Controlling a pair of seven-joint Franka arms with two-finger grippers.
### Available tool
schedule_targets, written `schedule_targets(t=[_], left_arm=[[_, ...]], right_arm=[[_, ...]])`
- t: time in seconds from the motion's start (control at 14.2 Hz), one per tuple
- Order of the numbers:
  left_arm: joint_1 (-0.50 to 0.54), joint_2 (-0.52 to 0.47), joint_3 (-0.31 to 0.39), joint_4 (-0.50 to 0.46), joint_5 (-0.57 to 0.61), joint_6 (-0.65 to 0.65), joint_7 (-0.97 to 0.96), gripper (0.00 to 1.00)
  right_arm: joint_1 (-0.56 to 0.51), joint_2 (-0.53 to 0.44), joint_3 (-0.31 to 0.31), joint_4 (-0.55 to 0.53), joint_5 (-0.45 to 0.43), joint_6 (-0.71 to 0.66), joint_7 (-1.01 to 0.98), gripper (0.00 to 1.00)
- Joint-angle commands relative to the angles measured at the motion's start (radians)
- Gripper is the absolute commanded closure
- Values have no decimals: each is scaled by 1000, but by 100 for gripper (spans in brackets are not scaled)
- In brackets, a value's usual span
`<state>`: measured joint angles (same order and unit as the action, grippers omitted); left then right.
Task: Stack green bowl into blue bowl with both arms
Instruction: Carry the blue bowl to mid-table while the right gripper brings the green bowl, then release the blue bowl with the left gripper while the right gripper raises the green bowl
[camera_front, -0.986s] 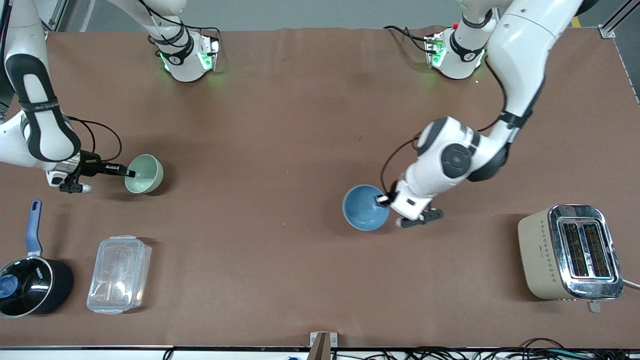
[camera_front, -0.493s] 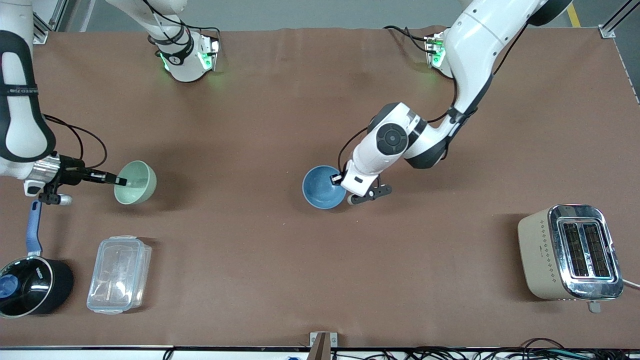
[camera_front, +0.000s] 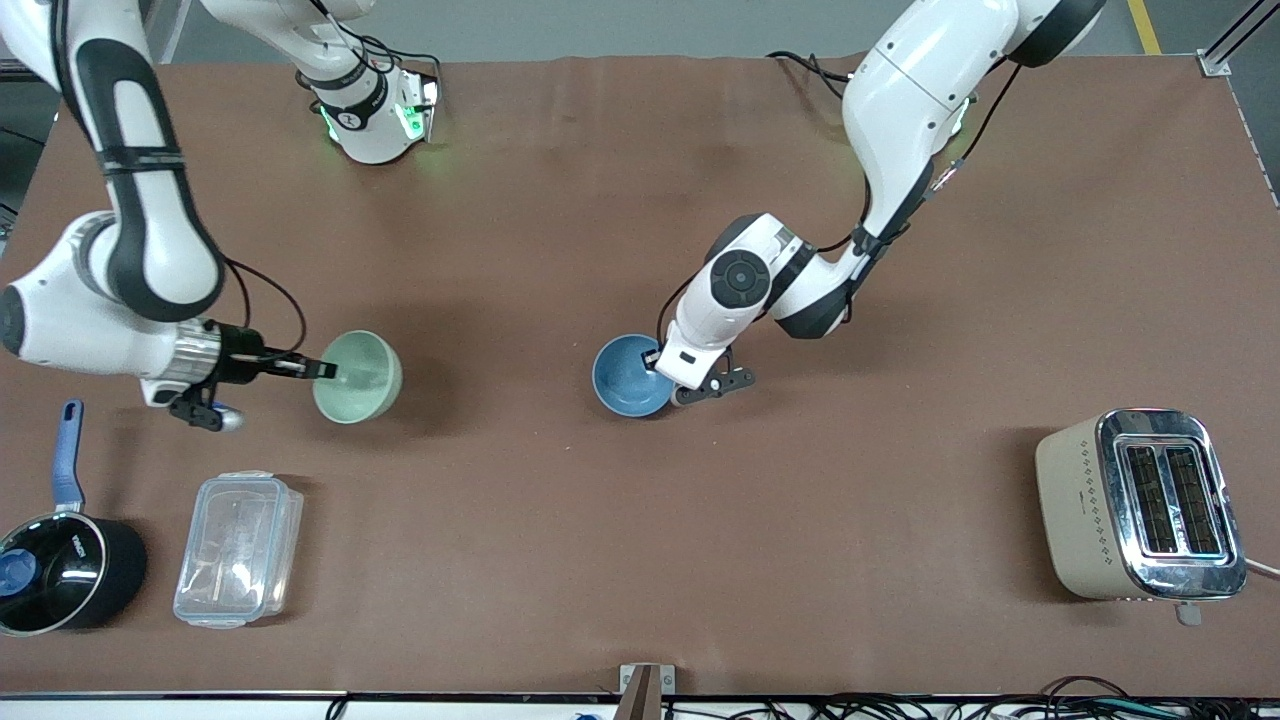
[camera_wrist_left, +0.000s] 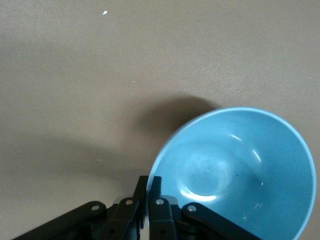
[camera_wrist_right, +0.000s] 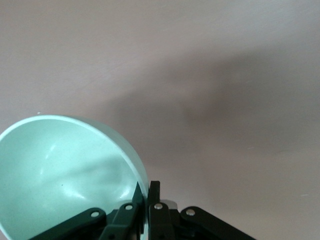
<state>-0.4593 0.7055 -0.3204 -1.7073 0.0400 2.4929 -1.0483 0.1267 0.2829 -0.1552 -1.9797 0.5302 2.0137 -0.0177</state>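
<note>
The green bowl, now held tilted over the table, will be released by my right gripper inside the blue bowl (camera_front: 631, 373), rim up, at the middle of the table.
My right gripper (camera_front: 325, 371) is shut on the rim of the green bowl (camera_front: 360, 377), a pale mint bowl held tilted over the table toward the right arm's end. In the right wrist view the green bowl (camera_wrist_right: 65, 175) fills one corner, its rim pinched at my gripper (camera_wrist_right: 148, 192). My left gripper (camera_front: 655, 358) is shut on the rim of the blue bowl (camera_front: 628, 375), held at the table's middle. In the left wrist view the blue bowl (camera_wrist_left: 235, 170) sits beside my gripper (camera_wrist_left: 149, 186), its rim between the fingers.
A black pot with a blue handle (camera_front: 55, 565) and a clear plastic box (camera_front: 238, 548) lie near the front edge at the right arm's end. A beige toaster (camera_front: 1140, 505) stands at the left arm's end. Brown table (camera_front: 500, 250) lies between the bowls.
The right gripper carried the green bowl toward the table's middle. The left gripper moved the blue bowl from nearer the toaster toward the middle and a little toward the bases.
</note>
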Motion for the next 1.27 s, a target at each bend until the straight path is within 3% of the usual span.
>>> schedule_targets(t=[0.0,0.07,0.14,0.28,0.56,0.85,1.2], left_arm=[[-16,-1,21,34,6,1,-26,62],[-21,-6,35,41,6,-6,-24,14],[-21,-20,58,47,21,-14,-19,0],[2,-72,66,93,107,-113,-18,0],[82,-112,67,343,147,-505,48,0],[218,-274,64,344,192,-656,229,0],[341,-415,57,342,178,-784,477,0]], right_arm=[[129,-21,-9,-13,10,57,141,97],[177,-16,-7,-13,10,83,191,97],[224,-15,-7,-16,10,112,215,97],[315,-14,-7,-15,10,169,302,97],[457,7,-7,-8,11,241,404,96],[585,79,-10,9,10,336,490,95],[640,143,-9,10,14,430,518,94]])
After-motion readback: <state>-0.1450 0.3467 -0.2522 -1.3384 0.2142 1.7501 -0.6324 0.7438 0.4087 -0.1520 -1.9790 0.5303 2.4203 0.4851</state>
